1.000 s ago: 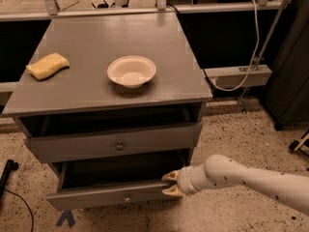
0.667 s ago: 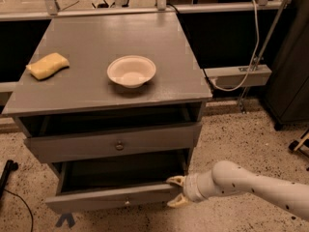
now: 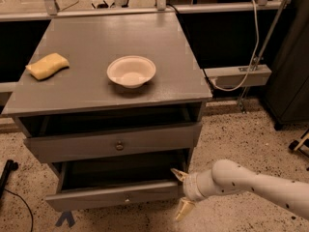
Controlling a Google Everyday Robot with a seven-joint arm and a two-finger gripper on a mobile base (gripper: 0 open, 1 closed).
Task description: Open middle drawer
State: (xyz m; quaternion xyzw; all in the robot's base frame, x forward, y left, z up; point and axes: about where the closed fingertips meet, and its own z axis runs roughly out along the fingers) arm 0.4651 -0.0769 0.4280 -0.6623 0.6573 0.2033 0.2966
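Observation:
My open fingers are at the very end of the middle drawer's front panel, so next I will close them there, at the panel's right end, from the side.
The grey cabinet (image 3: 111, 42) shows two drawer fronts. The upper one (image 3: 72, 148) has a brass knob (image 3: 119, 145) and stands slightly out. Below it, the middle drawer (image 3: 96, 197) is pulled out further. Its dark interior shows, and it has a small knob (image 3: 126, 200). My gripper (image 3: 182, 192) is at the right end of this drawer's front panel. The fingers are spread apart, one fingertip (image 3: 178, 174) above the panel's top edge and the other in front of it and lower. They hold nothing. A third drawer is hidden below.
A white bowl (image 3: 131, 71) and a yellow sponge (image 3: 47, 65) lie on the cabinet top. Speckled floor surrounds the cabinet. A black object (image 3: 7, 175) with a cable lies at the left. Dark furniture (image 3: 289, 81) and a white cable (image 3: 251, 57) are at the right.
The gripper has shifted slightly down and right along the drawer's right end, and its fingers have spread apart. The drawer front has hardly moved.

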